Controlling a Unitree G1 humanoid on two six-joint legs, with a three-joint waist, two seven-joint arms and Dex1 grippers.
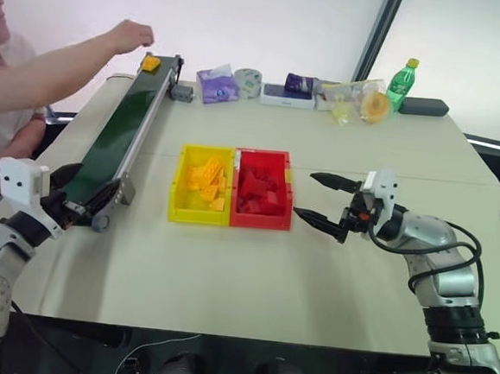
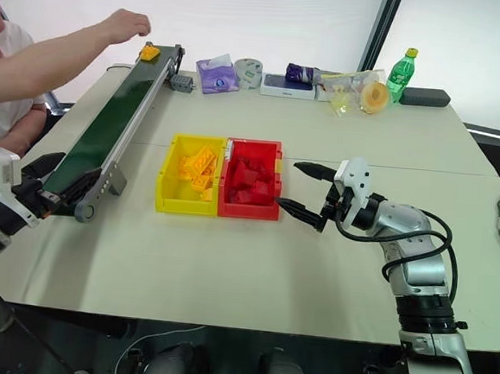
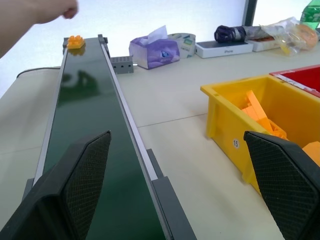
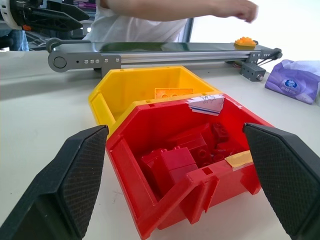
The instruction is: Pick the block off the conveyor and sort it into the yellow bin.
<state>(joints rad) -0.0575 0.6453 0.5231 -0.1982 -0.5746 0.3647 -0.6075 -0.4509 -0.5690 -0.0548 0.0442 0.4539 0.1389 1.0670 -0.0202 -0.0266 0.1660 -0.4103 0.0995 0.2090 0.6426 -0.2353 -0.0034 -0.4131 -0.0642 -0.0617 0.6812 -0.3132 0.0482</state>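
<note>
I will close my left gripper on the sides of the yellow-orange block at the conveyor's near end [image 1: 87, 180] [image 3: 116, 200], because the belt should bring it there.
The yellow-orange block [image 1: 151, 62] lies on the far end of the dark green conveyor [image 1: 120, 129], which runs along the table's left side. A person's hand [image 1: 132, 35] hovers just above and beside the block. My left gripper [image 1: 85, 193] is open at the conveyor's near end, one finger over the belt, far from the block. The yellow bin [image 1: 198, 217] holds several yellow bricks and stands mid-table, joined to a red bin [image 1: 260, 220] of red bricks. My right gripper [image 1: 304, 194] is open and empty, pointing at the red bin's right side.
Along the table's far edge lie a purple tissue pack [image 1: 216, 86], a tape roll [image 1: 248, 83], a white box [image 1: 286, 95], plastic bags, a green bottle [image 1: 401, 82] and a black case [image 1: 423, 106]. The person sits at the left behind the conveyor.
</note>
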